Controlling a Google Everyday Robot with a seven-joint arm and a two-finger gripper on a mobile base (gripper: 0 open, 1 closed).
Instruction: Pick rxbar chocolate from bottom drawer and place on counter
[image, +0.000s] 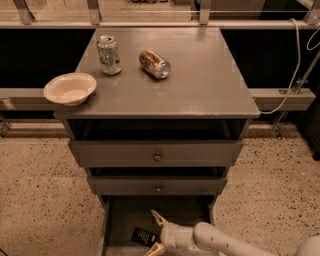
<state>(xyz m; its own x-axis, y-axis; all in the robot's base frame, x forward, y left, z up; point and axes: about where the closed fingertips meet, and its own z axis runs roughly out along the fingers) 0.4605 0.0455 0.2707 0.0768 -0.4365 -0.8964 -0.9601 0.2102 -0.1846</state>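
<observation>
The robot's gripper will close on the near end (152, 239) of the rxbar chocolate, the one beside the white arm, in the open bottom drawer.
The rxbar chocolate (144, 236) is a small black bar lying flat on the grey floor of the open bottom drawer (125, 220). My gripper (156, 233) is inside that drawer, just right of the bar, with its two tan fingers spread wide apart, one (159, 218) above and one at the frame's bottom edge. It holds nothing. The white arm comes in from the lower right. The counter (200, 75) is the grey cabinet top above.
On the counter stand an upright silver can (108, 54), a bronze can (154, 64) lying on its side, and a white bowl (70, 88) at the left edge. Two shallower knobbed drawers (157, 156) sit above the bottom one. Speckled floor surrounds the cabinet.
</observation>
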